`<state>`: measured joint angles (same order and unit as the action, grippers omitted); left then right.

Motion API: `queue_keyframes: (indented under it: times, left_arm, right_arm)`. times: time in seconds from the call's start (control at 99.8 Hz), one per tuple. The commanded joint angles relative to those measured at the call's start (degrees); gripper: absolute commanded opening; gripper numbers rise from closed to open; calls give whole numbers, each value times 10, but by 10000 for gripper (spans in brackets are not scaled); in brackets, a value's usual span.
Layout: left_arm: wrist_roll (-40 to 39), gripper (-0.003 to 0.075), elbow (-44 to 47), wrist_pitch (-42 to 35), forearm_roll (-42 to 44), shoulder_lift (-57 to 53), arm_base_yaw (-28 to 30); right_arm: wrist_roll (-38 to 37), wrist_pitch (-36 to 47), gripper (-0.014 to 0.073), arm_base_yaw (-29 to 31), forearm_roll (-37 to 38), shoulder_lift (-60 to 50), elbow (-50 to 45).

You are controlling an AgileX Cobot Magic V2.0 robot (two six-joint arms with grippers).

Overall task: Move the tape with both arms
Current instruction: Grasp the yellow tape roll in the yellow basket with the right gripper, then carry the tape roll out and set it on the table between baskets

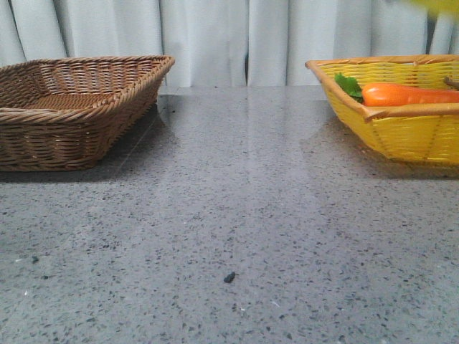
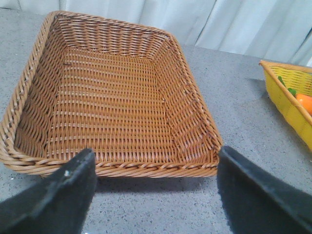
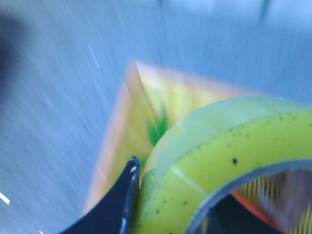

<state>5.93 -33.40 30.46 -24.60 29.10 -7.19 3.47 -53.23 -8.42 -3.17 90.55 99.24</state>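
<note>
Next, my right gripper lets go of the tape on the grey table [image 1: 239, 125] between the brown basket and the yellow basket.
The tape [image 3: 219, 161], a yellow translucent roll, fills the right wrist view. My right gripper [image 3: 178, 207] is shut on it: one dark finger [image 3: 114, 204] presses its outer face and a dark shape shows inside the core. The view is motion-blurred, with the yellow basket [image 3: 126, 131] below the tape. In the front view only a yellow blur [image 1: 437, 6] shows at the top right edge; neither gripper is seen there. My left gripper [image 2: 153, 195] is open and empty above the table, just before the near rim of the brown wicker basket [image 2: 146, 168].
The brown basket [image 1: 79, 115] stands at the back left with nothing in it. The yellow basket [image 1: 401, 136] stands at the back right and holds an orange carrot [image 1: 409, 94] with green leaves. A grey speckled table [image 1: 229, 229] lies between them, with white curtains behind.
</note>
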Motion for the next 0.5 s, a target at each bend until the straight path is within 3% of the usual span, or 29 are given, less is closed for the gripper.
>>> queue_keyframes:
  times: [0.0,0.14,0.331,0.491]
  left_arm:
    - [0,470,-20,-50,-14,3,1]
    - [0,471,-20,-54,-14,3,1]
    - [0,471,-20,-54,-14,3,1]
    - [0,471,-19,-46,-14,3,1]
  right_arm:
    - [4,30,-51,-30,1,-40,115]
    - [4,26,-51,-110,-7,-13,215]
    - [4,-27,-51,-209,-9,75,213]
    - [3,-104,-50,-237,-6,207,213]
